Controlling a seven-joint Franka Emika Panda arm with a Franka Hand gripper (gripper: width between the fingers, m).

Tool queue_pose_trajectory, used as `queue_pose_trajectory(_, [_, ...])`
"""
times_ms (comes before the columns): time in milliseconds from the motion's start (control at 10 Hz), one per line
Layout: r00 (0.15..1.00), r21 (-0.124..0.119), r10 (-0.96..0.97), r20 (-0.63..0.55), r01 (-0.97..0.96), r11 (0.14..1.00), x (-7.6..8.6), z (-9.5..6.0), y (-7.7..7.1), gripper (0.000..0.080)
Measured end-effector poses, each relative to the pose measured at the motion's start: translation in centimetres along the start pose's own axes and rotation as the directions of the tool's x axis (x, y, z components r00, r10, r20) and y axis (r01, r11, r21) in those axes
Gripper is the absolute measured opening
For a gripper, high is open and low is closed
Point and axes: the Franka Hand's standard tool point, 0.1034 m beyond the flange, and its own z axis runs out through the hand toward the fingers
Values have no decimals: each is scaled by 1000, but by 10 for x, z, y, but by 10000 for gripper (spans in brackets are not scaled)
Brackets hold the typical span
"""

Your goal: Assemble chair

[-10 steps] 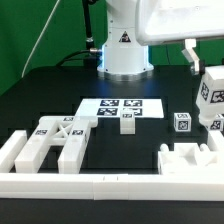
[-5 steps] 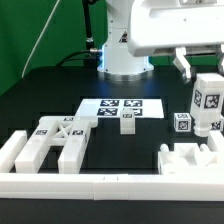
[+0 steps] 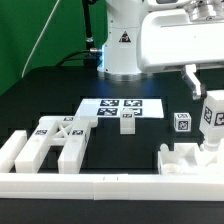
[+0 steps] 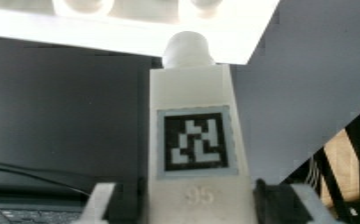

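My gripper will release the white chair bar standing upright in the near end of the chunky white slotted chair piece (image 3: 210,164) (image 4: 198,7).
My gripper (image 3: 208,98) is shut on a white chair bar (image 3: 212,116) with a black-and-white tag, held upright at the exterior view's right. It hangs just above a chunky white slotted chair piece (image 3: 190,160). In the wrist view the bar (image 4: 195,120) fills the gap between my two fingers (image 4: 102,200). Its rounded peg end (image 4: 191,45) points at a white slab (image 4: 141,25). A larger white chair frame (image 3: 55,142) lies at the exterior view's left.
The marker board (image 3: 105,102) lies mid-table with a small white block (image 3: 127,121) on its front edge. A small tagged cube (image 3: 182,122) stands next to the held bar. A long white border rail (image 3: 100,185) runs along the front. The arm's base (image 3: 125,55) stands behind.
The gripper has carried the bar downward, closer to the slotted piece at the exterior view's right. The grip is unchanged.
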Motion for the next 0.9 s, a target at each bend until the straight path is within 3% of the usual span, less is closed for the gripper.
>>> queue_pose_trajectory(600, [1000, 12, -8, 23, 8, 1000, -10, 23, -11, 282])
queue_pose_trajectory(900, [1000, 9, -12, 23, 12, 1000, -16, 28, -8, 282])
